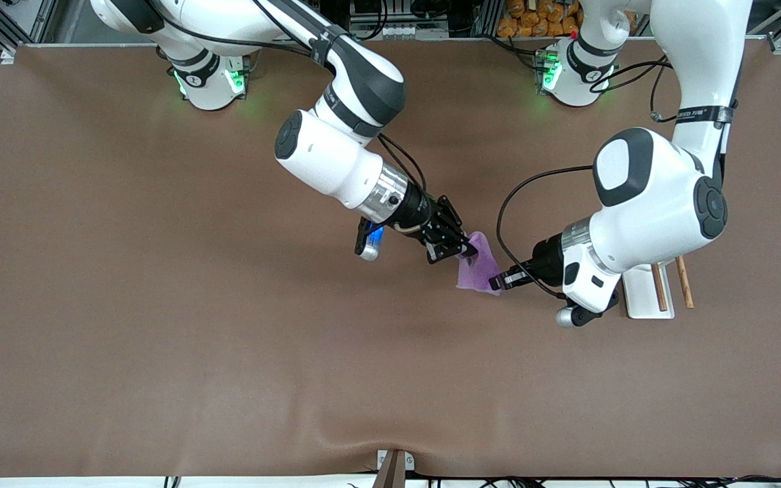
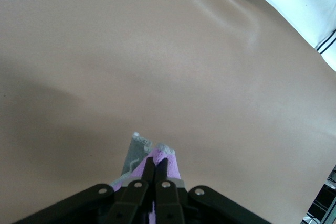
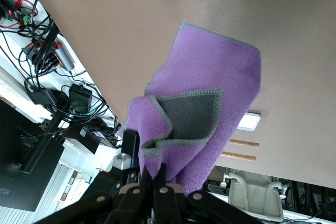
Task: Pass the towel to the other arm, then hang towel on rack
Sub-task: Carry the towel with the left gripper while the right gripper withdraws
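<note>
My left gripper is going to release the purple towel so that it is draped across the wooden rods [image 1: 662, 259] above the white base of the rack.
The purple towel [image 1: 477, 268] hangs above the middle of the brown table, held between both grippers. My right gripper [image 1: 466, 249] is shut on its upper edge. In the right wrist view the towel [image 3: 220, 77] droops from the right gripper [image 3: 156, 174], with a folded corner showing its dark grey face. My left gripper [image 1: 496, 280] is shut on the towel's lower corner. The left wrist view shows purple cloth [image 2: 169, 160] pinched in the left gripper [image 2: 156, 162]. The rack [image 1: 643, 293], a white base with two wooden rods, stands on the table under the left arm's wrist, partly hidden by it. It also shows in the right wrist view [image 3: 250, 121].
The brown table cover [image 1: 228, 305] spreads wide around the arms. A small metal bracket [image 1: 394, 466] sits at the table's front edge. Both arm bases stand along the table's back edge, with cables and orange items [image 1: 539, 17] past that edge.
</note>
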Controlling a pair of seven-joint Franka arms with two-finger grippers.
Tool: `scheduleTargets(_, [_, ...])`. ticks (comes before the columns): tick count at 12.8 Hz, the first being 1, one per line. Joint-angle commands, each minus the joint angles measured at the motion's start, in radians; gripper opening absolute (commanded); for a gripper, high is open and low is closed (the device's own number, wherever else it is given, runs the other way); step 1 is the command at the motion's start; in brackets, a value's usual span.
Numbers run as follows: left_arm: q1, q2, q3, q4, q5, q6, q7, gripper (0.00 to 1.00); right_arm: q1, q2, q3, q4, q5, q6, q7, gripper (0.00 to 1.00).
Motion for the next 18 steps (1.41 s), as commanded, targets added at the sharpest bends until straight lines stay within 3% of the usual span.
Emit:
scheduleTargets(1, [0.037, -0.014, 0.015, 0.008, 0.051, -0.083, -0.002, 0.00, -0.007, 0.005, -0.006, 0.022, -0.017, -0.034, 0.026, 0.48])
scheduleTargets(2, [0.047, -0.019, 0.009, 0.014, 0.140, -0.129, 0.016, 0.00, -0.011, 0.004, -0.006, 0.023, -0.016, -0.051, 0.026, 0.65])
scheduleTargets(3, [0.046, -0.031, 0.011, 0.015, 0.218, -0.155, 0.030, 0.00, -0.018, 0.004, -0.006, 0.023, -0.017, -0.054, 0.026, 0.72])
scheduleTargets(5, [0.063, -0.051, 0.011, 0.015, 0.282, -0.213, 0.056, 0.00, -0.037, -0.002, -0.007, 0.022, -0.021, -0.087, 0.024, 0.86])
scheduleTargets(6, [0.080, -0.054, 0.014, 0.014, 0.286, -0.233, 0.103, 0.00, -0.069, -0.024, -0.007, 0.022, -0.021, -0.163, 0.023, 1.00])
scheduleTargets(9, [0.159, -0.054, 0.015, 0.009, 0.286, -0.327, 0.255, 0.00, -0.140, -0.070, -0.007, 0.025, -0.101, -0.345, 0.015, 1.00])
scheduleTargets(11, [0.222, -0.054, 0.012, -0.003, 0.361, -0.362, 0.349, 0.00, -0.160, -0.076, -0.009, 0.034, -0.178, -0.467, 0.007, 1.00])
scheduleTargets(14, [0.291, -0.056, 0.014, -0.032, 0.409, -0.425, 0.464, 0.00, -0.235, -0.119, 0.000, 0.048, -0.186, -0.523, -0.125, 1.00])
scheduleTargets(18, [0.455, -0.050, 0.015, -0.037, 0.411, -0.462, 0.752, 0.00, -0.337, -0.166, -0.006, 0.081, -0.191, -0.767, -0.253, 1.00])
